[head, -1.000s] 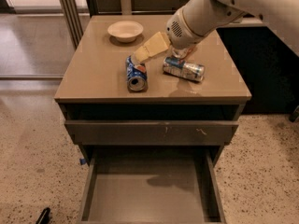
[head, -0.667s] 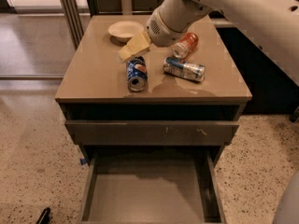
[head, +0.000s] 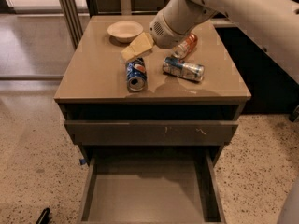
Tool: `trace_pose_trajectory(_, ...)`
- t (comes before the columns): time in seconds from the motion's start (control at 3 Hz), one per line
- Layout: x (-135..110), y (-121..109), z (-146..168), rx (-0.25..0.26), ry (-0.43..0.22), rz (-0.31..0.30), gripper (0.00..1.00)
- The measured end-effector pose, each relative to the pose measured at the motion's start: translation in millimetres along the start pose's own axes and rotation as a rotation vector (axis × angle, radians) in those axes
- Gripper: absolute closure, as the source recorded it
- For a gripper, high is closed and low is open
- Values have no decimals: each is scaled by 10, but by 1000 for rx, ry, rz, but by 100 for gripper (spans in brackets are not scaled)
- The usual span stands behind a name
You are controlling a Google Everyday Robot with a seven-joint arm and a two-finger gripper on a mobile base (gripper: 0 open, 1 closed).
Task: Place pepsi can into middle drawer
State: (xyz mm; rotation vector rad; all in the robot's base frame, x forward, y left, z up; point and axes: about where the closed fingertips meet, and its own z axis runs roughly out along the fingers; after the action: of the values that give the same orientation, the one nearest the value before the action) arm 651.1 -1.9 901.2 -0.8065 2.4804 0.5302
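My gripper will take the pepsi can next, closing around the far half of its body (head: 136,68), behind the silver end of the can.
The pepsi can (head: 136,73) lies on its side on the cabinet top, its open silver end toward the front edge. My gripper (head: 133,50) hangs just behind and above the can's far end, reaching in from the upper right. It holds nothing that I can see. The middle drawer (head: 149,195) is pulled open at the bottom of the view, with a bare flat floor and thin side walls.
A silver-and-light-blue can (head: 183,69) lies right of the pepsi can. An orange-red can (head: 188,45) lies behind it, partly hidden by my arm. A pale bowl (head: 124,31) sits at the back. The drawer with scratches (head: 152,132) is closed above the open one.
My arm has swung slightly left, its fingers still by the pepsi can's far end. The orange-red can has come into view. The cans have not moved.
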Motion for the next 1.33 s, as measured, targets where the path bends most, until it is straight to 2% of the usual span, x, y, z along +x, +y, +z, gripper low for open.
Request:
trace_pose_trajectory(0.67, -107, 172, 282, -74, 42, -27, 0)
trace_pose_trajectory(1.33, -157, 209, 530, -100, 101, -33, 0)
